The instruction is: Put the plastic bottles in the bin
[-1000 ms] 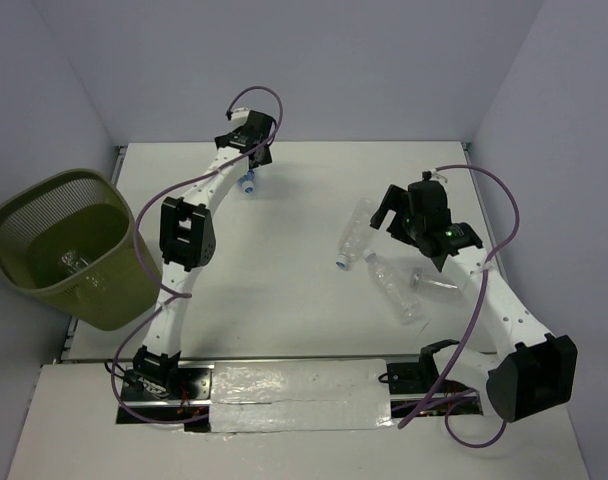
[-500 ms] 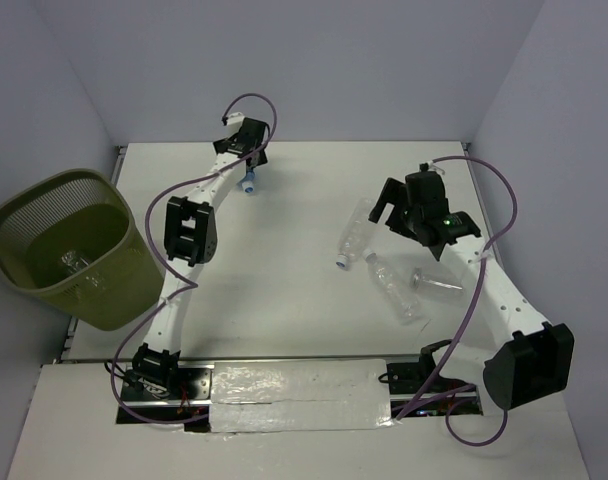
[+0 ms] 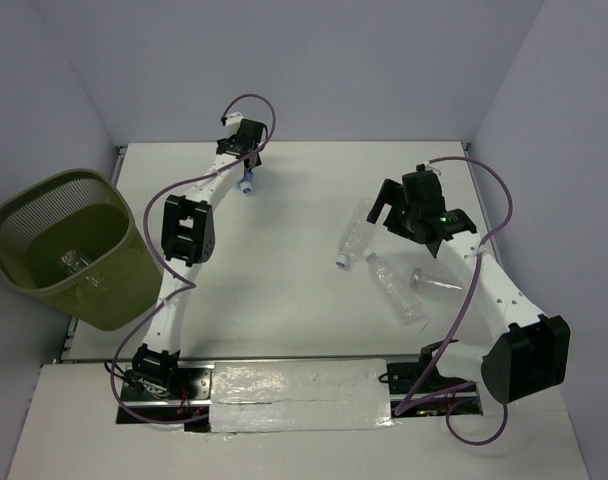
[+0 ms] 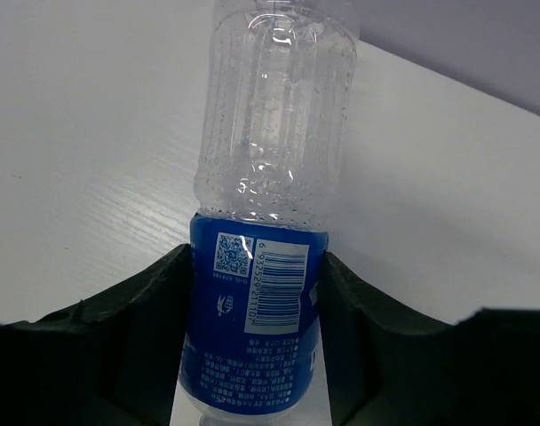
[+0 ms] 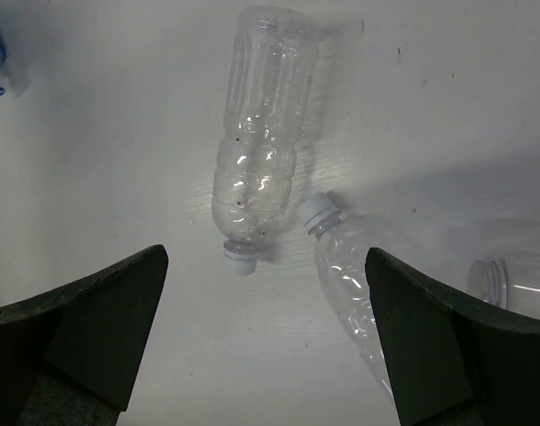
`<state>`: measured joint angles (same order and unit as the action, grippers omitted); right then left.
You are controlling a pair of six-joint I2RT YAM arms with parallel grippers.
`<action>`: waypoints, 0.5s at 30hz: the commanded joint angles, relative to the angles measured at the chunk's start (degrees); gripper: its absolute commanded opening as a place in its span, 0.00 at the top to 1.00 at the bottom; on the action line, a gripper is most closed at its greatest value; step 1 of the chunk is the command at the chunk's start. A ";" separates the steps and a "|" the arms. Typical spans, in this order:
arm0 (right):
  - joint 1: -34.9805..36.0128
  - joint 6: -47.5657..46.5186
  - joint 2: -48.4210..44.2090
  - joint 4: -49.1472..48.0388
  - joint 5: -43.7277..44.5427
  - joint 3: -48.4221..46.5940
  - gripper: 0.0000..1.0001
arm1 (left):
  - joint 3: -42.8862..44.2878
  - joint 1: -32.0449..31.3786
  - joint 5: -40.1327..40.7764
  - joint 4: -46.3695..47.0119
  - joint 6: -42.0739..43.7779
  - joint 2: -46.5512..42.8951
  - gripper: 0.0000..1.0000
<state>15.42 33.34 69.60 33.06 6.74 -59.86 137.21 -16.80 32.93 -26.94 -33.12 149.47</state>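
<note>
The right gripper should next move to the narrow middle [image 3: 356, 231] [image 5: 260, 138] of the clear bottle nearest the center of the table and close there.
At the table's far left, my left gripper [image 3: 246, 172] has closed onto a clear plastic bottle [image 4: 270, 169] with a blue label; both fingers [image 4: 154, 319] press the label's sides while the bottle lies on the table. Its blue end [image 3: 248, 185] shows below the wrist. My right gripper [image 3: 388, 206] hovers open above two clear bottles, one with a white cap [image 5: 257, 151] and one beside it [image 5: 350, 275], touching neither. A third bottle [image 3: 439, 283] lies further right. The olive-green bin [image 3: 44, 192] stands off the table's left edge with one bottle [image 3: 72, 262] inside.
The white table [image 3: 284, 280] has walls behind it and to both sides. Purple cables loop over both arms. A taped strip [image 3: 299, 385] runs along the near edge between the arm bases.
The left jaws have closed from wide open onto the blue-labelled bottle. The right arm has shifted slightly up and left over the bottle cluster, jaws still wide.
</note>
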 commanded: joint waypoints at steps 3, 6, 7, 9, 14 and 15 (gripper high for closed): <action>0.58 0.41 0.36 -1.42 -0.50 -3.07 0.00 | -3.70 -0.43 -2.60 -3.20 1.39 -7.51 0.58; 0.66 0.41 -0.34 -1.42 -0.15 -3.25 0.00 | -3.53 -2.09 -4.71 -3.73 4.72 -14.17 0.56; 0.66 0.41 -0.61 -1.42 -0.06 -3.16 0.00 | -3.61 -2.71 -5.67 -3.91 6.04 -16.21 0.56; 0.66 0.41 -1.22 -1.51 -0.06 -3.08 0.00 | -3.61 -4.55 -6.56 -4.70 9.56 -22.79 0.55; 0.75 0.93 -2.98 -2.56 -0.94 -2.02 0.00 | -5.80 -6.23 -7.79 -12.51 11.94 -38.50 0.55; 0.66 1.02 -3.33 -2.82 -1.12 -1.76 0.00 | -6.85 -6.23 -7.01 -13.57 12.12 -41.16 0.56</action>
<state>15.57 33.65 68.82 32.77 6.20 -60.12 130.67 -23.22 25.56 -37.17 -24.01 120.03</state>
